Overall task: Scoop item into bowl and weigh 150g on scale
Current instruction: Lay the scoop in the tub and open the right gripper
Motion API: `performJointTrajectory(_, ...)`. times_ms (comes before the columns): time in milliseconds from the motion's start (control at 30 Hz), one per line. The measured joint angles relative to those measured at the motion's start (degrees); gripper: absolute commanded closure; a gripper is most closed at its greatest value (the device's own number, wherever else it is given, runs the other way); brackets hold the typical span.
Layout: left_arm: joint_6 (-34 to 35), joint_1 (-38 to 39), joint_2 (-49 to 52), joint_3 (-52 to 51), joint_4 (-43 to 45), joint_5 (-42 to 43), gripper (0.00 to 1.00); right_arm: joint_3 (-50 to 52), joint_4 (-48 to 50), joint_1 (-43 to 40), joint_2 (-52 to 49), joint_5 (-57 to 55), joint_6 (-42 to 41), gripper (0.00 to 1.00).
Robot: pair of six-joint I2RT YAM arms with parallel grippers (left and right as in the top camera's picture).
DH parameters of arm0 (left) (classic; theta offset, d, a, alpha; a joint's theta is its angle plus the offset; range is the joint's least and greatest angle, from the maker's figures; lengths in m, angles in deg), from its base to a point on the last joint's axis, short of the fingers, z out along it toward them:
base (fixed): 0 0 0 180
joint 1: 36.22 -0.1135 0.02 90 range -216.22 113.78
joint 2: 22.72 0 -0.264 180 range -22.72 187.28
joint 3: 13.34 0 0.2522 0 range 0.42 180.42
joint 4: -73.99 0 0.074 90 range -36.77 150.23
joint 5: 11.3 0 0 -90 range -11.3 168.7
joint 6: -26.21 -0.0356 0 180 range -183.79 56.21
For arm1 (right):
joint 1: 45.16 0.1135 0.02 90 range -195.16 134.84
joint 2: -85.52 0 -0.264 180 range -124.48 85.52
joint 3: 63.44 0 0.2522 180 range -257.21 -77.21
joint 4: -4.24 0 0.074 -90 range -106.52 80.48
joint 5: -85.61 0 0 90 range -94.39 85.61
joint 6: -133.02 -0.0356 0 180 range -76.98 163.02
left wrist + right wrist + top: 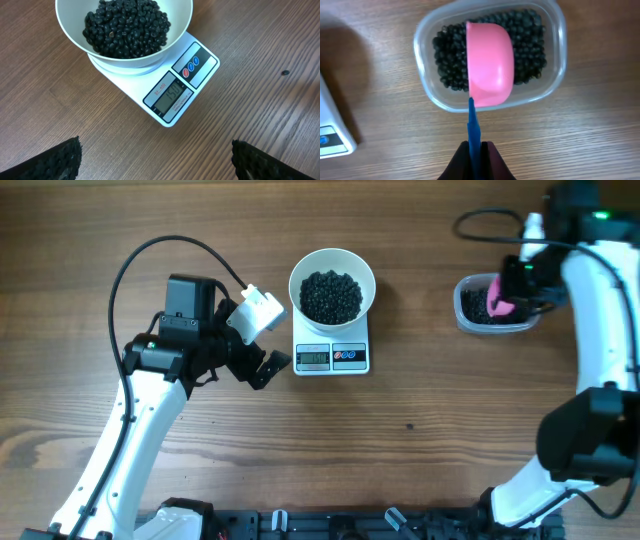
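Note:
The pink scoop, now tipped over the clear tub, will be released by my right gripper on the black beads at the clear tub's front rim (pixel 491 315) (pixel 479 82).
The white bowl (pixel 332 283) (pixel 125 30) stands on the white scale (pixel 333 356) (pixel 175 95), heaped with black beads (pixel 331 296) (pixel 126 27). The scale's display (pixel 169 97) is lit. My left gripper (pixel 262 340) (pixel 156 159) hangs open just left of the scale, holding nothing. My right gripper (pixel 512 280) (pixel 476 150) is shut on the blue handle (pixel 473 125) of the pink scoop (pixel 497 302) (pixel 490 62). The scoop lies tipped on its side over the clear tub (pixel 492 304) (pixel 555 55), which holds more black beads (pixel 530 45).
The wooden table (pixel 420 440) carries a dark speck (pixel 409 427) in front of the scale. A black cable (pixel 490 225) loops at the back right, near the tub. The scale's corner (pixel 330 135) shows at the left edge of the right wrist view.

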Motion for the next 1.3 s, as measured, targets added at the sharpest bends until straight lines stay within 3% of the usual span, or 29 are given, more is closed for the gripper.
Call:
performJointTrajectory(267,0.0,0.0,0.0,0.0,0.0,0.0,0.0,0.0,-2.6,8.1,0.0,-13.7,-4.9,0.96)
performJointTrajectory(433,0.0,0.0,0.0,0.0,0.0,0.0,0.0,0.0,-2.8,8.5,0.0,-15.3,-7.8,0.96)
performJointTrajectory(633,0.0,0.0,0.0,0.0,0.0,0.0,0.0,0.0,-1.6,5.6,0.0,-9.2,-12.6,0.96)
performJointTrajectory(833,0.0,0.0,0.0,0.0,0.0,0.0,0.0,0.0,-0.9,0.5,0.0,3.8,-18.0,0.96)
performJointTrajectory(1000,0.0,0.0,0.0,0.0,0.0,0.0,0.0,0.0,0.3,-2.8,0.0,8.4,-25.1,0.87)
performJointTrajectory(1067,0.0,0.0,0.0,0.0,0.0,0.0,0.0,0.0,1.1,-3.0,0.0,9.1,-27.4,0.78)
performJointTrajectory(1233,0.0,0.0,0.0,0.0,0.0,0.0,0.0,0.9,3.3,-3.0,0.0,10.2,-32.3,0.41)
performJointTrajectory(1267,0.0,0.0,0.0,0.0,0.0,0.0,0.0,1.4,3.3,-3.0,0.0,10.3,-33.1,0.28)
performJointTrajectory(1300,0.0,0.0,0.0,0.0,0.0,0.0,0.0,1.9,3.3,-3.0,0.0,10.4,-34.0,0.08)
